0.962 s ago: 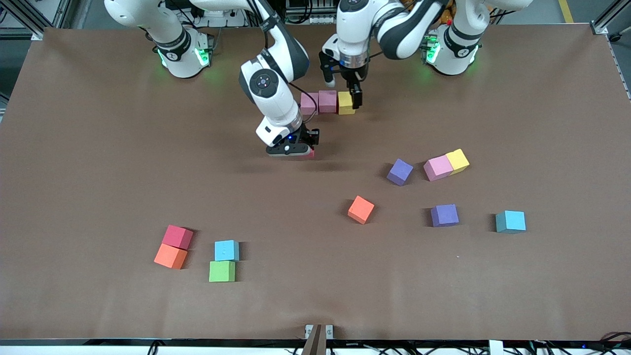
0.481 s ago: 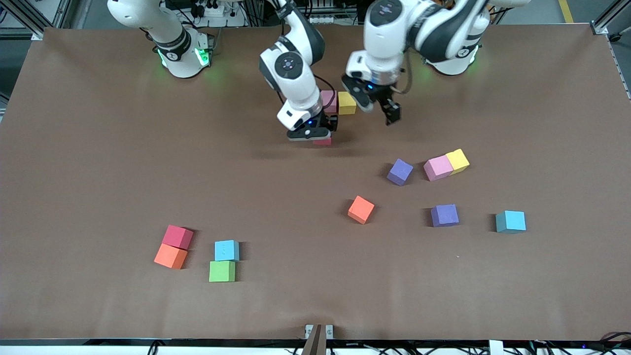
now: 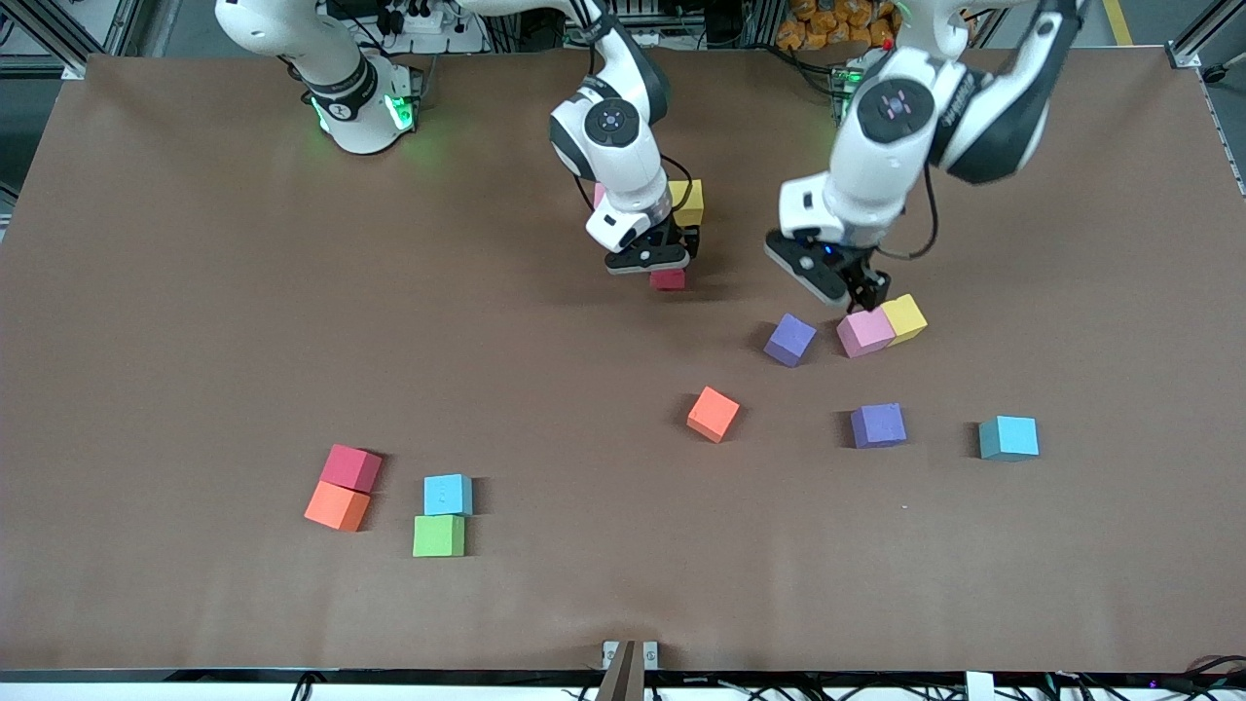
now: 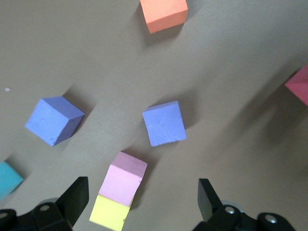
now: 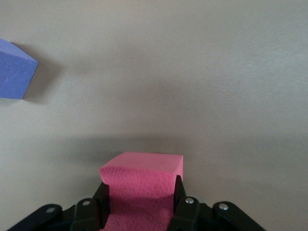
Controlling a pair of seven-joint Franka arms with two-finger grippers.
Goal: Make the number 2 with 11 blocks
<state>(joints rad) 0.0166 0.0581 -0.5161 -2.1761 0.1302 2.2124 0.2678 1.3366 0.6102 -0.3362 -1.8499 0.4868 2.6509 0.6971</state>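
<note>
I should use my right gripper to release the red block, now low over the table, against the row's yellow block (image 3: 686, 239), on the side of that yellow block that faces the loose orange block.
My right gripper (image 3: 665, 267) is shut on a red block (image 3: 669, 282), which shows pink-red between its fingers (image 5: 142, 187), low over the table beside the row's yellow block (image 3: 689, 201). A sliver of the row's pink block (image 3: 597, 195) shows past the right arm. My left gripper (image 3: 861, 295) hangs open over a touching pink block (image 3: 864, 332) and yellow block (image 3: 904, 316). In the left wrist view the pink block (image 4: 124, 178) and the yellow block (image 4: 109, 212) lie between the spread fingers (image 4: 74, 197), off to one side. No number 2 shows.
Loose blocks lie nearer the front camera: two purple (image 3: 789, 339) (image 3: 878, 425), orange (image 3: 713, 413) and light blue (image 3: 1007, 437) toward the left arm's end. Red (image 3: 350, 467), orange (image 3: 337, 506), light blue (image 3: 448, 495) and green (image 3: 438, 535) lie toward the right arm's end.
The right gripper has carried the red block toward the row's yellow block. The left gripper has left that yellow block and swung, still open, over the pink and yellow pair.
</note>
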